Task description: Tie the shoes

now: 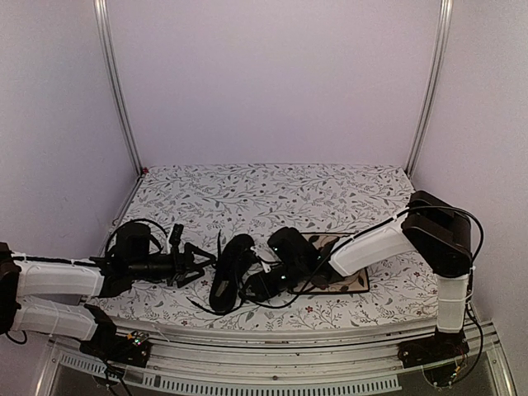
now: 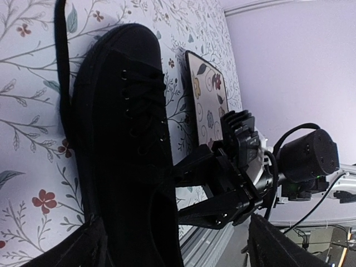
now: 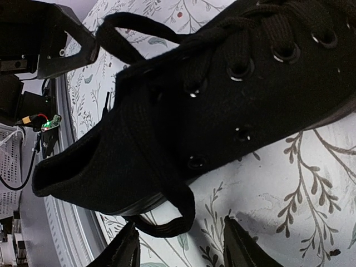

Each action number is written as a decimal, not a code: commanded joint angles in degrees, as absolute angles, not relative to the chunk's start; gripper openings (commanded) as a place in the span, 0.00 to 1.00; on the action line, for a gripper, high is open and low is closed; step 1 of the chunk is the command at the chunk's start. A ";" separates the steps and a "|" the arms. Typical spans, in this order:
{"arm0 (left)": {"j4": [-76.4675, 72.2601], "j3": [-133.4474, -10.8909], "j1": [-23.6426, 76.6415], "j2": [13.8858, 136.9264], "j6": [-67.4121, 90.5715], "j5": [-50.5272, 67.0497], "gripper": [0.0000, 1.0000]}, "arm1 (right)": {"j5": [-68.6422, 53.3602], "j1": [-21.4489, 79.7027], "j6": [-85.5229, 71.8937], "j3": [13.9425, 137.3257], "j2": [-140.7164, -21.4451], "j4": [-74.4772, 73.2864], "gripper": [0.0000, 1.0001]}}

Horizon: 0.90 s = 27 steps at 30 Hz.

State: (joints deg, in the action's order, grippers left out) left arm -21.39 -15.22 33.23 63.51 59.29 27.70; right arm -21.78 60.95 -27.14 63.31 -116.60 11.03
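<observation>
The left gripper of mine will close on the loose end [image 1: 219, 237] [image 2: 60, 10] of the lace running past the toe of the black shoe.
The black shoe [image 1: 228, 272] lies on the floral cloth between my two grippers, toe toward the back. Its laces are loose: one end trails on the cloth at the front left [image 1: 198, 307], another runs past the toe [image 2: 64, 83]. My left gripper [image 1: 201, 266] is open just left of the shoe, and in the left wrist view the shoe [image 2: 119, 139] fills the space ahead of the spread jaws [image 2: 178, 236]. My right gripper [image 1: 252, 285] is open at the shoe's heel side. In the right wrist view a lace loop [image 3: 177, 219] hangs just ahead of its open jaws [image 3: 181, 247], untouched.
A square floral plate [image 1: 353, 283] lies right of the shoe under my right forearm; it also shows in the left wrist view [image 2: 206, 105]. The table's metal front rail [image 1: 272, 340] runs in front of both grippers. Walls and frame posts enclose the table.
</observation>
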 commanded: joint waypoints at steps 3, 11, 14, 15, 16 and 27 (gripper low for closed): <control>-24.78 -14.54 34.35 65.56 61.13 26.48 0.89 | -23.09 60.82 -26.67 66.27 -119.37 10.10 0.45; -26.98 -14.94 34.70 66.92 61.02 26.39 0.92 | -25.47 60.78 -25.94 68.66 -121.00 8.34 0.30; -26.64 -15.38 35.06 67.10 60.33 25.78 0.93 | -25.00 60.80 -25.83 68.52 -120.76 8.33 0.15; -26.63 -15.36 35.11 67.19 60.35 25.57 0.93 | -24.77 60.80 -25.92 68.42 -120.62 8.41 0.10; -26.63 -15.27 35.15 67.25 60.36 25.37 0.93 | -24.55 60.80 -25.88 68.32 -120.47 8.51 0.04; -30.57 -14.82 35.16 69.41 63.57 24.86 0.93 | -14.77 60.56 -22.11 66.16 -106.15 -6.34 0.02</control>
